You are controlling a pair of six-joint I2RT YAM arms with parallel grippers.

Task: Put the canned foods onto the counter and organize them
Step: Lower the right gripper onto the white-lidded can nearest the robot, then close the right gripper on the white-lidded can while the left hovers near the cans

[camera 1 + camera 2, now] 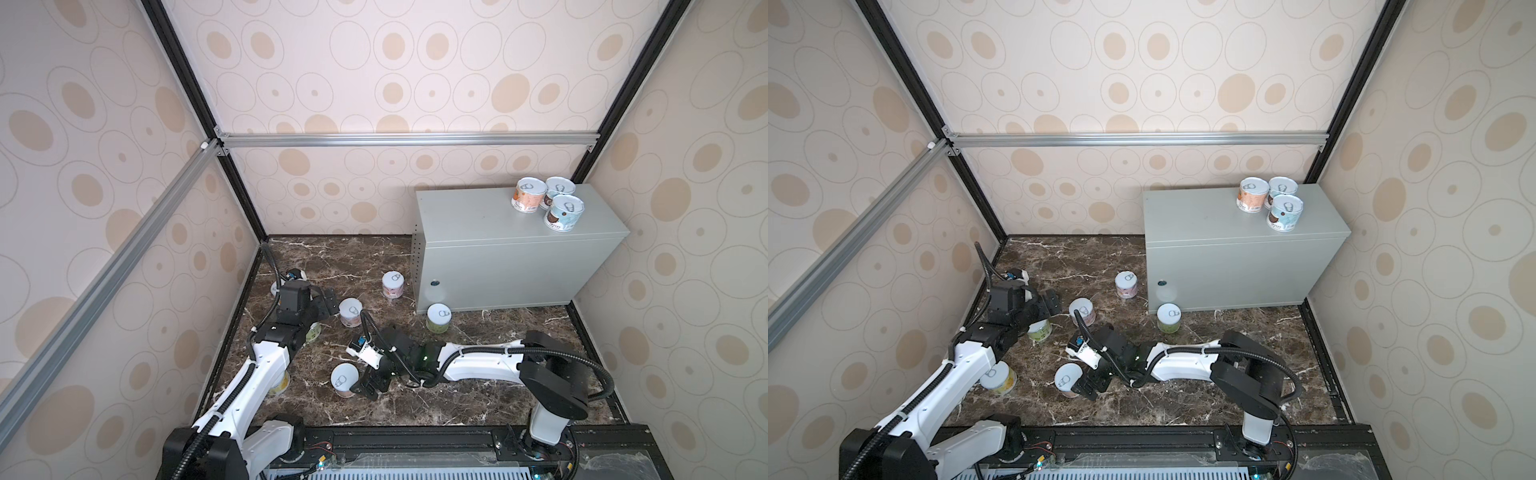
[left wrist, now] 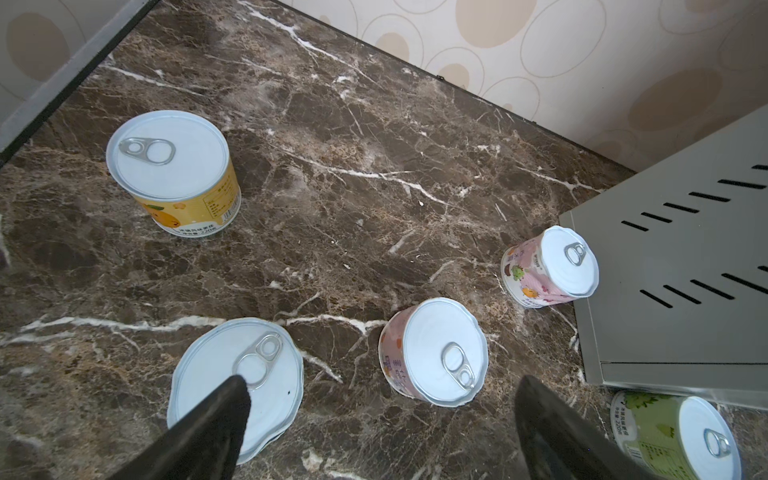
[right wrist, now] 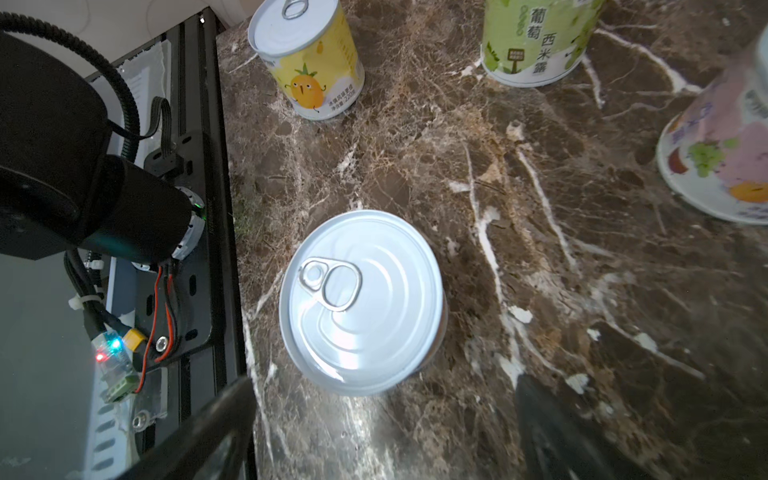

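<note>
My right gripper needs to close around the sides (image 1: 345, 385) (image 3: 437, 337) of the pink-labelled can that is nearest the black base rail, with the fingertips well below the can's lid.
Three canned foods stand at the back right of the grey counter (image 1: 478, 220): an orange one (image 1: 528, 194) and two light-blue ones (image 1: 563, 212). Several more stand on the marble floor. My right gripper (image 3: 384, 386) is open, low over the floor, with a pink-labelled can (image 1: 344, 380) (image 3: 361, 299) just ahead of its fingertips and outside the jaws. My left gripper (image 2: 382, 386) (image 1: 326, 305) is open and holds nothing. It hovers between a partly hidden can (image 2: 237, 386) and a pink can (image 2: 436, 353). A yellow can (image 2: 170, 170), another pink can (image 1: 392, 284) and a green can (image 1: 438, 318) stand nearby.
The counter's slotted side (image 2: 685, 270) is close to the pink and green cans. A yellow pineapple can (image 3: 307, 58) and a green can (image 3: 536, 41) sit by my left arm. The black base rail (image 1: 415, 440) runs along the front, and papered walls close in the other three sides.
</note>
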